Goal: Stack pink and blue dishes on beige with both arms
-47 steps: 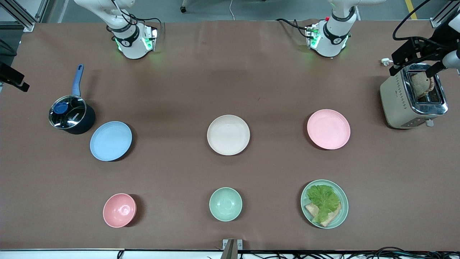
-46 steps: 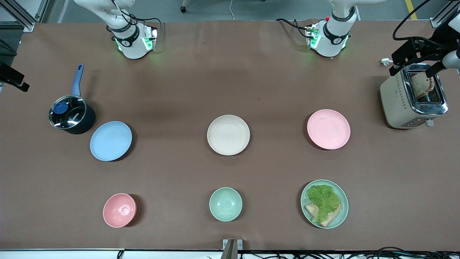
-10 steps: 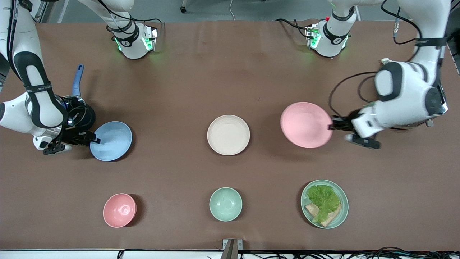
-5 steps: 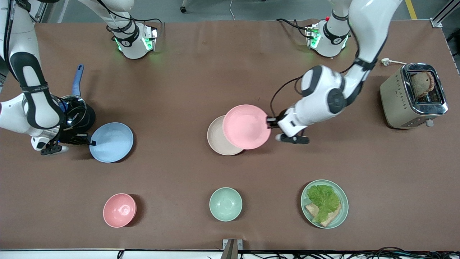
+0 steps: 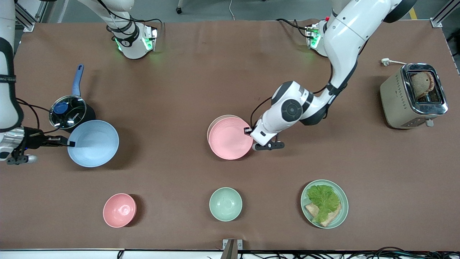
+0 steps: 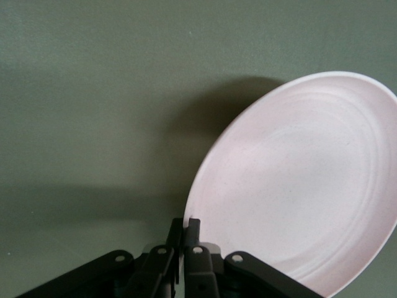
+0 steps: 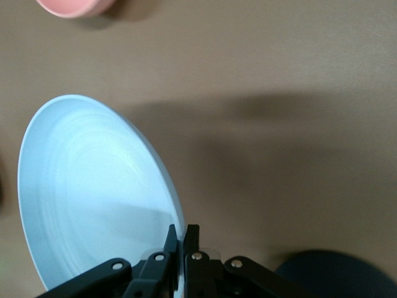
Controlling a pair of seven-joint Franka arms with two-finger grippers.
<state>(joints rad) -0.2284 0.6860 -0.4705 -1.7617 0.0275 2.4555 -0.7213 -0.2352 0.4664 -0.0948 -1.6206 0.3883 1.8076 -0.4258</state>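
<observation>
I'll release the blue plate with my right gripper squarely on top of the pink plate (image 5: 228,132), above the beige plate.
The pink plate (image 5: 231,139) hangs over the beige plate (image 5: 213,123) and covers nearly all of it, so only a thin arc of cream rim shows. My left gripper (image 5: 248,130) is shut on the pink plate's rim at the edge toward the left arm's end. In the left wrist view the pink plate (image 6: 304,186) fills one side past the left gripper (image 6: 185,226). My right gripper (image 5: 70,144) is shut on the rim of the blue plate (image 5: 94,143), held up off the table beside the saucepan. The right wrist view shows the blue plate (image 7: 93,198) tilted in the right gripper (image 7: 184,234).
A dark saucepan (image 5: 72,114) with a blue handle stands by the blue plate. Nearer the camera are a pink bowl (image 5: 119,210), a mint bowl (image 5: 225,204) and a mint plate with lettuce and bread (image 5: 341,212). A toaster (image 5: 399,104) stands at the left arm's end.
The left arm carried the pink plate farther over the beige plate, now covering it almost fully. The right gripper lifted the blue plate and drew it toward the right arm's end.
</observation>
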